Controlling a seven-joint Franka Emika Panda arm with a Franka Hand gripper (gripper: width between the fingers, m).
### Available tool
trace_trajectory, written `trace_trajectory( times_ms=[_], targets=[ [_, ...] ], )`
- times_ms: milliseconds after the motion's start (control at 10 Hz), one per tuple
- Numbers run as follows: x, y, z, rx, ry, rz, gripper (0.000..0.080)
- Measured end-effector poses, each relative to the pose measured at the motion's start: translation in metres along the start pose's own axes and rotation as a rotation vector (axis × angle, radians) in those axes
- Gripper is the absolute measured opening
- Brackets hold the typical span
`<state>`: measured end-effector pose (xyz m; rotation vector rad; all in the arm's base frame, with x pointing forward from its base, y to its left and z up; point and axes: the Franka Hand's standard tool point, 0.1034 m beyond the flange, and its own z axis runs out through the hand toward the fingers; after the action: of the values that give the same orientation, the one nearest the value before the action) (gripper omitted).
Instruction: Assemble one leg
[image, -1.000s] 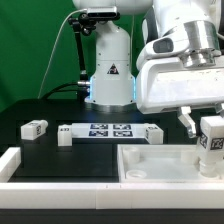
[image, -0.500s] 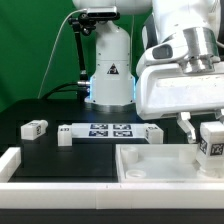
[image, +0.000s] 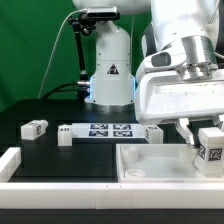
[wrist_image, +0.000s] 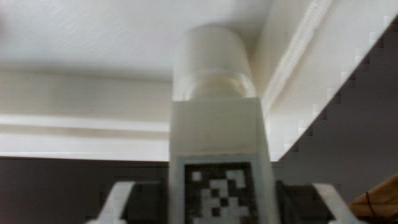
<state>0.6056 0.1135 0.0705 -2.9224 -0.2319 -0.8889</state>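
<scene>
My gripper is holding the leg low, near the tray's corner. Next, I open it, rise and grip the leg nearer its top (image: 211, 134) before I turn it.
My gripper (image: 204, 134) is shut on a leg (image: 211, 146), a short white block with a black-and-white tag on its face. It holds the leg just above the right part of the large white tray-like part (image: 150, 168). In the wrist view the leg (wrist_image: 222, 110) stands between my gripper (wrist_image: 221, 206) fingers, its rounded end pointing at the tray's white inner surface (wrist_image: 89, 50). Its tag shows near the fingers. Whether the leg touches the tray I cannot tell.
The marker board (image: 108, 130) lies mid-table. Loose white legs lie at the far left (image: 35, 128), beside the board's left end (image: 65, 136) and at its right end (image: 153, 133). A white rim piece (image: 10, 160) sits at the front left. The robot base (image: 108, 70) stands behind.
My gripper has moved downward with the leg, closer to the tray-like part. The loose parts on the table have not moved.
</scene>
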Motion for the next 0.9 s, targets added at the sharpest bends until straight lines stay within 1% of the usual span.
trace_trajectory(
  times_ms=[300, 400, 500, 600, 700, 900],
  targets=[
    [-0.0007, 0.0007, 0.0011, 0.002, -0.014, 0.003, 0.0290],
    [-0.0008, 0.0008, 0.0011, 0.002, -0.014, 0.003, 0.0447],
    [-0.0010, 0.0008, 0.0012, 0.002, -0.014, 0.003, 0.0574],
    [-0.0011, 0.0008, 0.0013, 0.002, -0.015, 0.003, 0.0574],
    [-0.0011, 0.0007, 0.0013, 0.002, -0.015, 0.003, 0.0636],
    [-0.0011, 0.0007, 0.0013, 0.002, -0.015, 0.003, 0.0646]
  ],
)
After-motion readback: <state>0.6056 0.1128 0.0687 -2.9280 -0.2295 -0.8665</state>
